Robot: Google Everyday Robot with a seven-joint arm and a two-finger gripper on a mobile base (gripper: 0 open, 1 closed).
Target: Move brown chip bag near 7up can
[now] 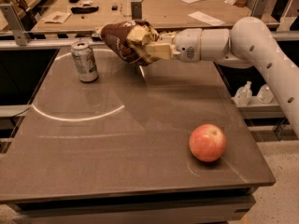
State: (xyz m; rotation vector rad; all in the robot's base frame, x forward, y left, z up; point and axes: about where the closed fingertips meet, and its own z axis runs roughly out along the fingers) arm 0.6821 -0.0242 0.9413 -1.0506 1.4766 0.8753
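Note:
Next, my gripper lets go of the brown chip bag at the far end of the table, up (pixel 103 61) against the 7up can.
The brown chip bag (pixel 120 40) is held in the air above the far part of the table, lying sideways. My gripper (pixel 139 43) is shut on the bag's right end, its pale fingers (pixel 140 33) wrapped around it. The arm comes in from the right. The 7up can (pixel 85 62), silver and green with a pull-tab top, stands upright on the table at the far left. The bag hangs a little to the right of the can and above it, apart from it.
A red apple (pixel 207 142) lies near the table's front right. The grey table (pixel 117 139) has a pale curved line across its left half. Behind it stands a wooden bench (pixel 154 8) with papers and small items. White bottles (pixel 254 94) sit on a shelf at the right.

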